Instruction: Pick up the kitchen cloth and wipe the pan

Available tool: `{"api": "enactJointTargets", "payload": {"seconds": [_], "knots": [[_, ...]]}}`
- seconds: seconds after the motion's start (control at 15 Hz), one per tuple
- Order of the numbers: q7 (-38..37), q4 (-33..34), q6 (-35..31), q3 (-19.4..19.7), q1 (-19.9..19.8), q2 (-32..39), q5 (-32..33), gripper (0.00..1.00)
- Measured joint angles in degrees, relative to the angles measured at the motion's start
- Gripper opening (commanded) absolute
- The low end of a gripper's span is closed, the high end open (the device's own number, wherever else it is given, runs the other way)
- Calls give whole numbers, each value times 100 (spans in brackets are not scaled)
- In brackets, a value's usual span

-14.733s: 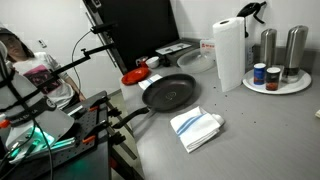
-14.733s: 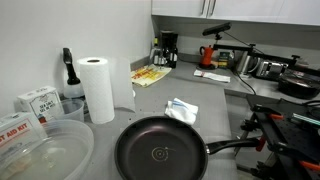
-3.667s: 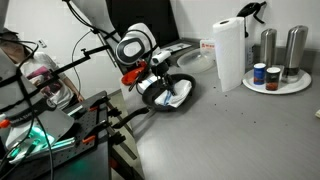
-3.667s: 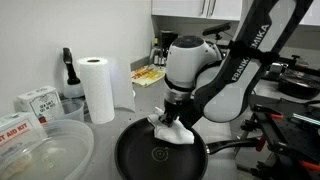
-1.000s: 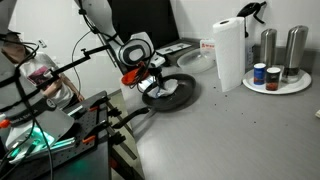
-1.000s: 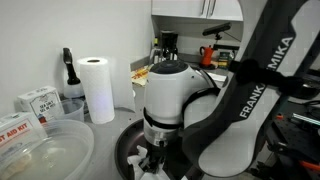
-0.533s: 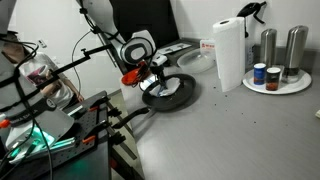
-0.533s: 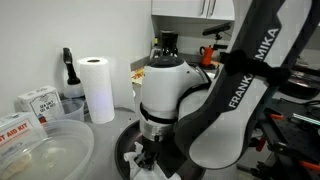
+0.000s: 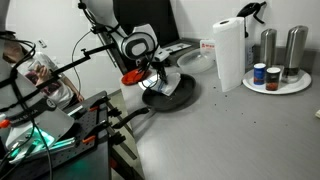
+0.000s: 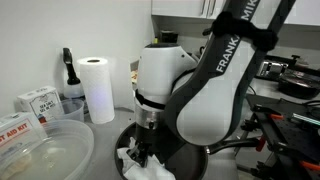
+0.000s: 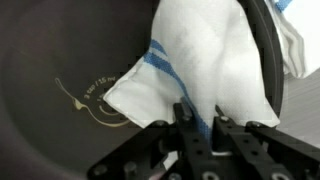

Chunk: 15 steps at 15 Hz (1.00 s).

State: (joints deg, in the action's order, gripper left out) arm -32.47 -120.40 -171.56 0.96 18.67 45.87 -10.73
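The kitchen cloth will go from my gripper down on the grey counter (image 9: 208, 121), between the pan and the round tray.
The dark round pan (image 9: 178, 98) lies on the grey counter, and its long handle (image 10: 238, 147) sticks out past the arm. My gripper (image 11: 203, 125) is down inside the pan and shut on the kitchen cloth (image 11: 210, 55), a white cloth with blue stripes. The cloth spreads over the pan's floor (image 11: 60, 90), and another cloth lies beyond its rim at the right of the wrist view. In both exterior views the cloth (image 9: 168, 86) (image 10: 140, 166) shows under the gripper (image 9: 160, 76) (image 10: 146, 152). The arm hides most of the pan in an exterior view.
A tall paper towel roll (image 9: 229, 52) (image 10: 97, 88) stands behind the pan. A small red dish (image 9: 133, 76) sits close beside the pan. A round tray with shakers and jars (image 9: 275, 78) is at the far end. A clear plastic bowl (image 10: 45, 150) and boxes (image 10: 35, 100) stand nearby.
The gripper has shut on the cloth and moved it from the counter into the pan. The arm's wrist has swung with it.
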Motion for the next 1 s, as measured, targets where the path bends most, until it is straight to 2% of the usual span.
{"api": "enactJointTargets", "payload": {"seconds": [0.2,0.53,1.0], "knots": [[94,-24,8,191,7,-212,6,4],[238,-134,27,1023,278,-665,164,4],[172,-341,49,2618,766,-858,596,4]]}}
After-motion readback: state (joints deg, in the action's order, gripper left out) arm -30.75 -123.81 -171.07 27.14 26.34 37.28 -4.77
